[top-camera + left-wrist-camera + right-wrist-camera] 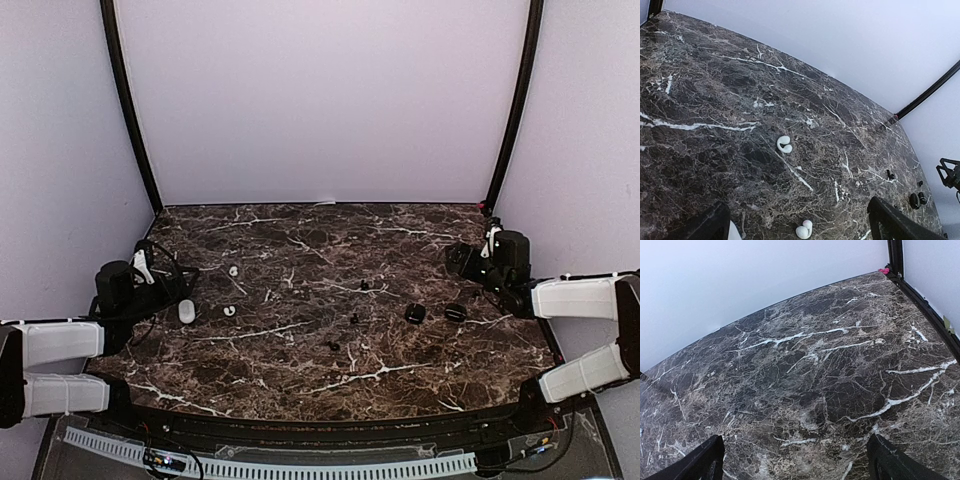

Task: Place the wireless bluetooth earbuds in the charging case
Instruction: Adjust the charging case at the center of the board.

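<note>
The robot's right gripper needs to close its fingers on the rounded ends (415, 314) of the black case nearer the scattered black earbuds.
Two white earbuds (233, 270) (230, 311) lie on the marble table (300, 240) at the left, and several black earbuds (365, 286) are scattered near the middle. A white charging case (186, 311) sits just in front of my left gripper (176, 274), which is open and empty. In the left wrist view the white earbuds (784, 144) (804, 229) lie ahead of the open left gripper (799, 212), and an edge of the white case (733, 233) shows by its left finger. Two black cases (415, 313) (455, 313) lie near my right gripper (463, 262), open over bare marble (795, 455).
Black frame posts (128, 110) (515, 100) rise at the back corners before a pale backdrop. A cable strip (270, 465) runs along the near edge. The right wrist view shows only veined marble (805, 365) and the corner rail (925, 310).
</note>
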